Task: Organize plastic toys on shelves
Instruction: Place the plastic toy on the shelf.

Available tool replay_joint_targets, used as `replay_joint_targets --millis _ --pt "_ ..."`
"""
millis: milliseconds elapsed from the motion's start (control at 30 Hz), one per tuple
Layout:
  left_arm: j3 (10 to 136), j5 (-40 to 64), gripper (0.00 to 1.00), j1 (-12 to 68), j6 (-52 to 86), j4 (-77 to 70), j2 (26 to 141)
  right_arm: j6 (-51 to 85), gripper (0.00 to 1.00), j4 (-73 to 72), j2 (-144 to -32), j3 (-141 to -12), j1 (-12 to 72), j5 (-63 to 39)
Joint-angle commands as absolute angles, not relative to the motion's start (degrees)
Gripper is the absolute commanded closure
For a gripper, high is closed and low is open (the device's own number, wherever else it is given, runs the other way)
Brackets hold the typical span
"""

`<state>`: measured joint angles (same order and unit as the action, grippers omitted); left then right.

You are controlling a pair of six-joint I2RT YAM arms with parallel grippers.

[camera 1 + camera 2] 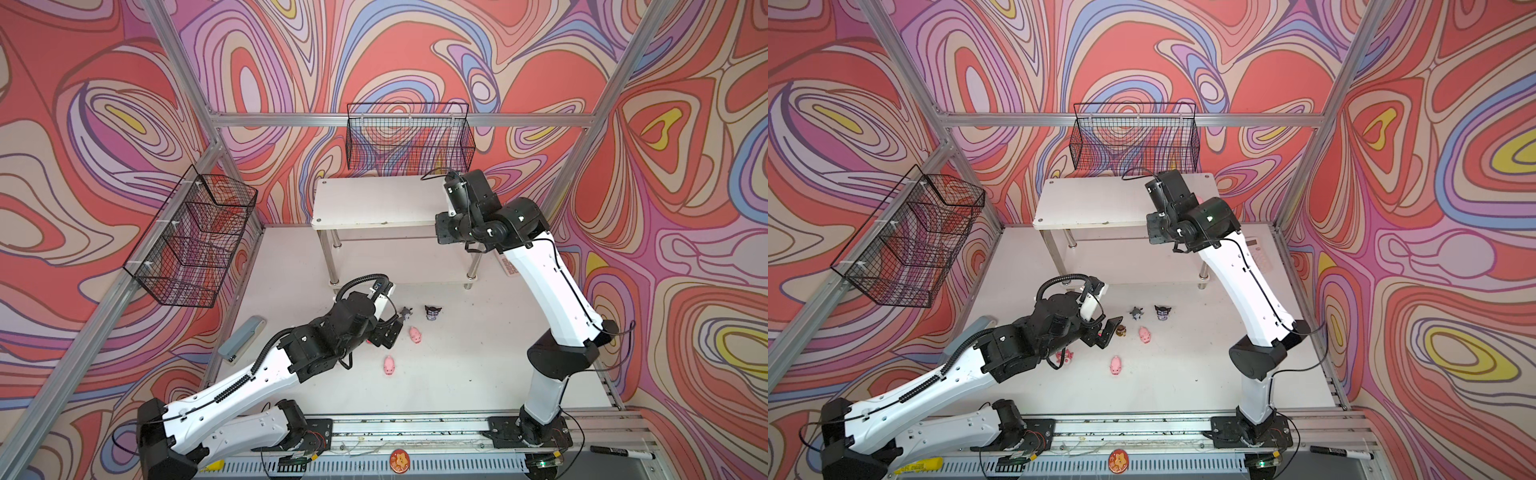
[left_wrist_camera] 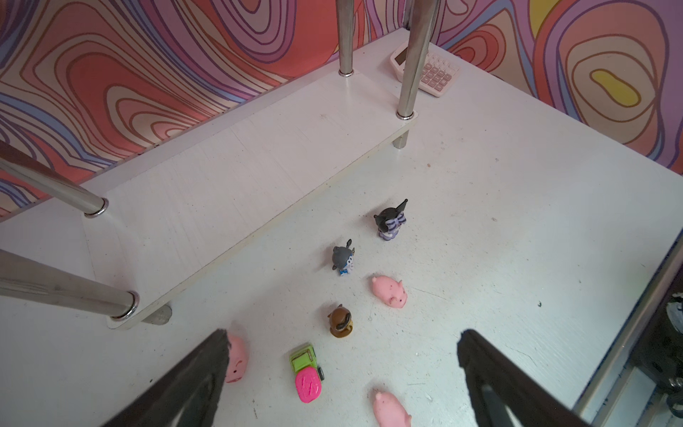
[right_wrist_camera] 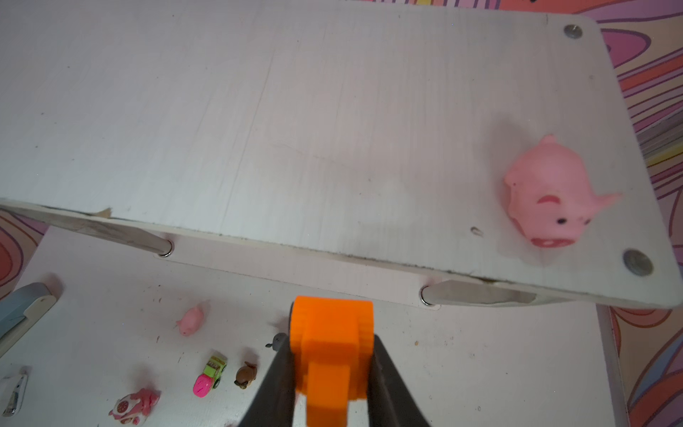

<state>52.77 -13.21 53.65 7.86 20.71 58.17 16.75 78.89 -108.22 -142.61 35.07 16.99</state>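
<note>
I need to use my right gripper to release the orange car on the top board's front part [image 1: 438, 210] [image 3: 371, 204], there beside the pink pig.
The shelves [image 1: 374, 199] stand at the back of the table. One pink pig [image 3: 547, 192] lies near a corner of the top board. My right gripper [image 3: 330, 344] is shut on the orange car [image 3: 329, 325], held just off the top board's front edge. My left gripper [image 2: 343, 332] hangs open high over the plastic toys on the table. Below it are the brown figurine [image 2: 340, 323], the pink-green car [image 2: 306, 373], a grey figurine [image 2: 343, 257], a dark horned one [image 2: 390, 220] and three pigs [image 2: 390, 292]. A pink bear [image 1: 1065, 357] lies beside the left arm.
A pink-keyed calculator [image 2: 425, 72] lies beside the shelves' right legs. A grey stapler [image 1: 243, 338] rests at the table's left edge. Black wire baskets hang on the back wall [image 1: 409, 137] and left wall [image 1: 191, 237]. A marker [image 1: 621, 452] lies on the front rail.
</note>
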Motion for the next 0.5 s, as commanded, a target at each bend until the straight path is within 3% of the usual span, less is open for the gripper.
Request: replay_joint_targets --millis 0,467 --pt "55.23 -14.93 0.0 53.89 5.26 19.49 58.3 14.08 0.73 78.05 -110.05 -146.48 33.03 15.74" --pt "55.63 -17.3 0.0 53.91 2.21 17.4 56.7 12.29 0.72 74.38 -113.77 -149.46 28.12 10.75"
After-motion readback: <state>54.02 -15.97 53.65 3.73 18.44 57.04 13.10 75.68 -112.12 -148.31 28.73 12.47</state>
